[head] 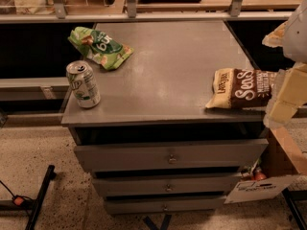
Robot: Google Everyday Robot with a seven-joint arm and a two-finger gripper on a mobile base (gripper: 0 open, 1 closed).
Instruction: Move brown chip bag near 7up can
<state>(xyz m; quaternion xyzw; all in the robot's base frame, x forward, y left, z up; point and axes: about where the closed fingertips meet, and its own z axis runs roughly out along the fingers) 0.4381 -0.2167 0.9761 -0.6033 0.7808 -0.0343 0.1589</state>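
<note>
My gripper is to go to the middle of the brown chip bag [258,85]. It will close on the bag there, around the white lettering on it.
The brown chip bag [242,88] lies flat at the front right edge of the grey cabinet top [172,75], white lettering up. The 7up can [83,84] stands upright at the front left corner, far from the bag. My gripper [288,95] comes in from the right edge of the view. It is at the bag's right end and hides that end.
A green chip bag [100,47] lies at the back left of the top, behind the can. The cabinet has three drawers [169,157] below. A cardboard box [283,166] stands on the floor at the right. A metal rail [144,16] runs behind the cabinet.
</note>
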